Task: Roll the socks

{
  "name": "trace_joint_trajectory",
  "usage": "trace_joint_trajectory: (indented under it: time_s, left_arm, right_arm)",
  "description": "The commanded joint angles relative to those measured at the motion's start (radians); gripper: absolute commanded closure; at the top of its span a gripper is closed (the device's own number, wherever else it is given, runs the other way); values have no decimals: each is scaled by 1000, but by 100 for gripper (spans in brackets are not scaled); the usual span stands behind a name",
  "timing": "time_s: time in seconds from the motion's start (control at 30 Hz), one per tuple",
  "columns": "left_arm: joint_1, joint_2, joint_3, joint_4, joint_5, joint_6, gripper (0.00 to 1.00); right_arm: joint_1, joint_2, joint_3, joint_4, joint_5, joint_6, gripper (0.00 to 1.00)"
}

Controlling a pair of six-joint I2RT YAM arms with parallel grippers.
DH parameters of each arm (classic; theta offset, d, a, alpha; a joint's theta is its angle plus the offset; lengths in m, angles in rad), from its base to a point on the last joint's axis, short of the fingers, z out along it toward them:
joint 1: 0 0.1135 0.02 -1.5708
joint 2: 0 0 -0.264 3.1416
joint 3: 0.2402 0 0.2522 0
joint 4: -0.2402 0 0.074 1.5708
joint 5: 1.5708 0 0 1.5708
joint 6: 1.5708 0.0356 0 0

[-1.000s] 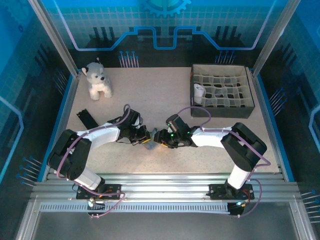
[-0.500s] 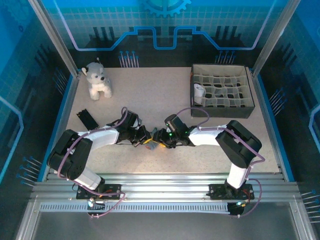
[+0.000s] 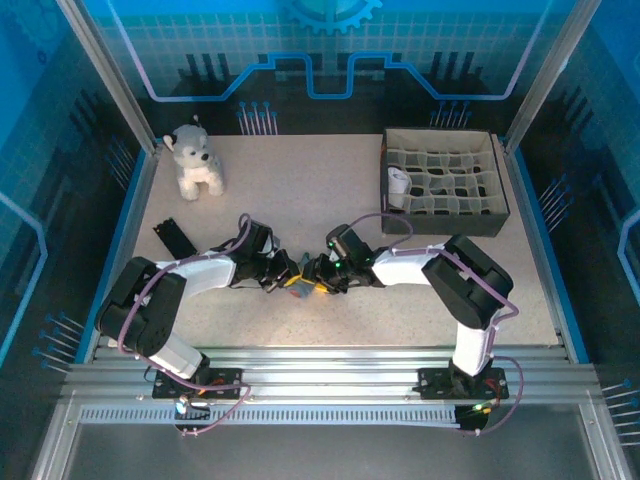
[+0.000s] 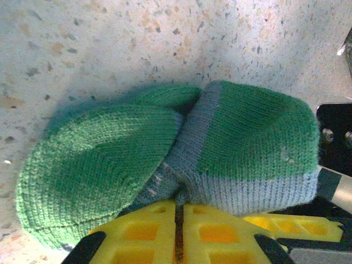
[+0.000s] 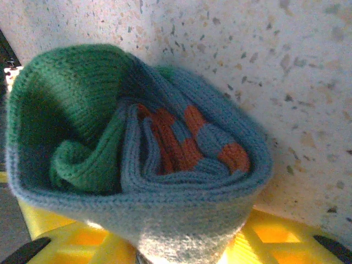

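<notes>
My left gripper needs to open and take a fuller fold of the band (image 4: 160, 184), as it pinches just a tip of the sock's grey-blue band at the crease.
The teal-green sock (image 3: 300, 289) lies bunched on the table between my two grippers. My left gripper (image 3: 284, 273) comes in from the left and my right gripper (image 3: 319, 276) from the right. In the left wrist view the green sock (image 4: 242, 132) has a grey-blue band, and my left gripper (image 4: 179, 208) is shut on a pinch of that band. In the right wrist view the sock (image 5: 82, 104) is folded round its orange cuff (image 5: 184, 140). My right gripper (image 5: 137, 254) is part open around the grey-blue outer layer, with its fingertips hidden under the fabric.
A dark organiser box (image 3: 500, 205) with mesh compartments stands at the back right, with a small white roll (image 3: 399, 186) in a left cell. A white-grey plush dog (image 3: 195, 160) sits at the back left. A flat black object (image 3: 174, 238) lies near the left arm.
The right arm has swung left and a little back, bringing its gripper closer to the left one. The sock is bunched tighter between them. The left gripper has barely moved.
</notes>
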Motion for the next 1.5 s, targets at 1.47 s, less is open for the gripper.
trace_joint_trajectory:
  time_s: [1.47]
  left_arm:
    - [47,107,139,-297,-29,297,82]
  right_arm:
    - [-53,44,214,-416,-17,-347,54]
